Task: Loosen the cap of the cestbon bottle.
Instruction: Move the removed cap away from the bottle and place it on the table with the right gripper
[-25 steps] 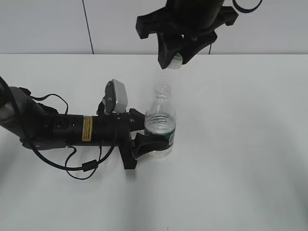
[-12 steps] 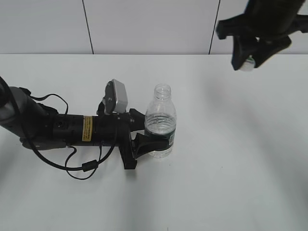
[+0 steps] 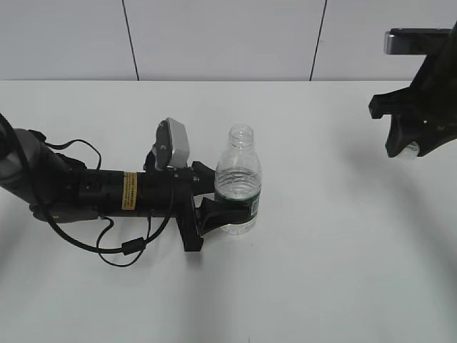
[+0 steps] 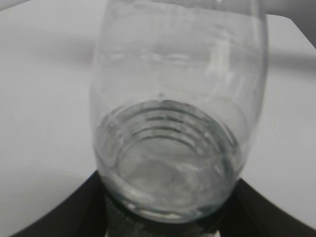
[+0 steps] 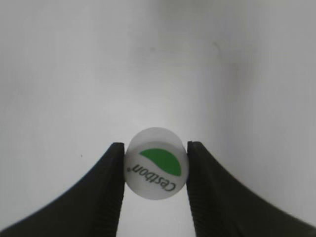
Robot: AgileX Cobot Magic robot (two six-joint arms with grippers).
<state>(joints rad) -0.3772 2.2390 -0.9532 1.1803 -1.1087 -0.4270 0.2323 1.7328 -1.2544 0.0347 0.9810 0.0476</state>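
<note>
My right gripper is to release the white cap, now held above the table, on bare table (image 3: 349,198) between the cestbon bottle and itself.
The clear cestbon bottle (image 3: 238,180) stands upright on the white table with its neck open and no cap on it. My left gripper (image 3: 218,213) is shut on its lower body at the dark green label. In the left wrist view the bottle (image 4: 173,113) fills the frame, with dark fingers (image 4: 79,207) at its sides. My right gripper (image 3: 408,150) is at the far right, above the table. It is shut on the white cap (image 5: 156,170), whose green patch and "Cestbon" lettering show between the two black fingers (image 5: 106,192). The cap (image 3: 410,148) barely shows in the exterior view.
The left arm (image 3: 107,191) lies along the table on the left, with a cable loop (image 3: 121,246) beside it. A white wall (image 3: 214,36) with dark seams stands behind the table. Bare white table (image 3: 335,236) stretches between the bottle and the right gripper.
My right gripper has carried the cap from above the bottle's mouth away to the right and down towards the table. The bottle and left arm have not moved.
</note>
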